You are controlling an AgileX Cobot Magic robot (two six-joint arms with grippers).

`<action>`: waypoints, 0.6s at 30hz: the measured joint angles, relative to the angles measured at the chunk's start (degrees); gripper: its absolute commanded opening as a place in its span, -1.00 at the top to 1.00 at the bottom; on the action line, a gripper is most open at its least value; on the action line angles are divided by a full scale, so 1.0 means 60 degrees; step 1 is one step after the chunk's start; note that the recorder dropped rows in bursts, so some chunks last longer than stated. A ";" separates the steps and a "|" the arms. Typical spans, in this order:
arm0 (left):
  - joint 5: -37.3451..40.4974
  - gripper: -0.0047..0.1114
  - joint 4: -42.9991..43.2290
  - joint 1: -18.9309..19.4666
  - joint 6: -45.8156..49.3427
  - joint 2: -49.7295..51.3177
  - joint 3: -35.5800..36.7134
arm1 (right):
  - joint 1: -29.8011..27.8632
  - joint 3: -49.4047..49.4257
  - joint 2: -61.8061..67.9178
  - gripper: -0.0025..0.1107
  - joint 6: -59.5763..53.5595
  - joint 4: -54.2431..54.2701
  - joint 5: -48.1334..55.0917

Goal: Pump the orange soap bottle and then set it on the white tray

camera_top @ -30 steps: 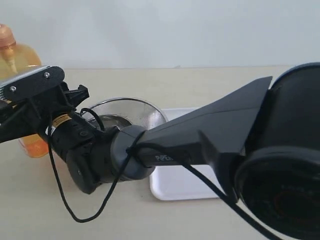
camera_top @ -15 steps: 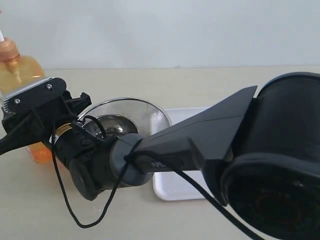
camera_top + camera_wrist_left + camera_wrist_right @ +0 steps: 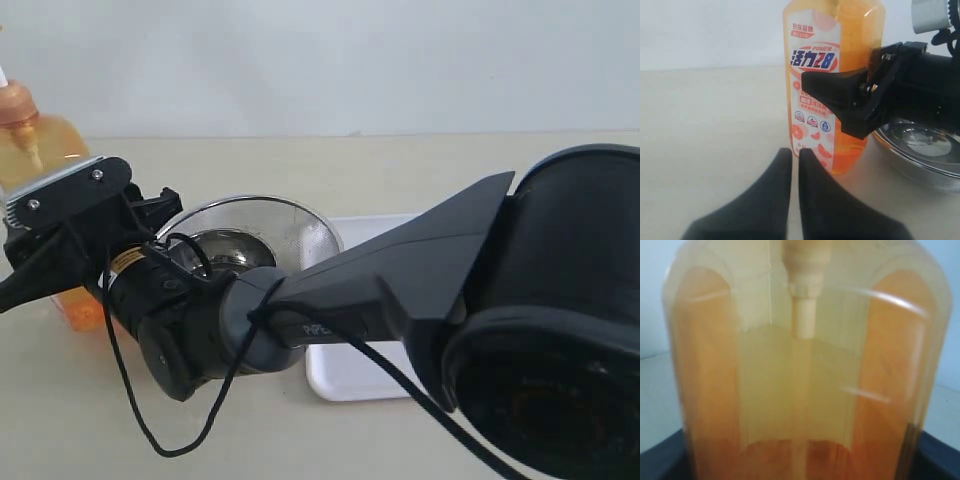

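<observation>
Next, I set the orange soap bottle on the table (image 3: pixel 102 341) beside the round steel bowl with my right gripper.
The orange soap bottle (image 3: pixel 48 140) is held just above the far left of the table, its pump head cut off by the frame. In the left wrist view its printed label (image 3: pixel 814 75) faces me. My right gripper (image 3: pixel 45 262) reaches across from the right and is shut on the bottle's body, with one black finger (image 3: pixel 840 92) lying across its side. The bottle (image 3: pixel 800 365) fills the right wrist view, with dark fingers (image 3: pixel 660 462) at the lower corners. My left gripper (image 3: pixel 795 152) is shut and empty, just in front of the bottle's base. The white tray (image 3: pixel 345 375) lies right of centre, mostly hidden behind the right arm.
A round steel bowl (image 3: pixel 250 225) sits between the bottle and the tray, close to the right gripper, and shows beside the bottle as a steel bowl (image 3: pixel 920 150) in the left wrist view. A loose black cable (image 3: pixel 160 440) hangs from the right arm.
A second ago only the orange collar showed on top of the bottle; now a white stem shows above the collar. The right arm shifted slightly, then held still.
</observation>
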 measured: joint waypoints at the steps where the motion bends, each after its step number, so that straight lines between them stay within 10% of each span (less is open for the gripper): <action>1: 0.0000 0.84 0.0000 0.0000 0.0000 0.0000 0.0000 | 0.0000 0.0000 0.0000 0.96 0.0000 0.0000 0.0006; 18: 0.0000 0.84 0.0000 0.0000 0.0000 0.0000 0.0000 | 0.0000 0.0000 0.0000 0.96 0.0172 0.0000 0.0309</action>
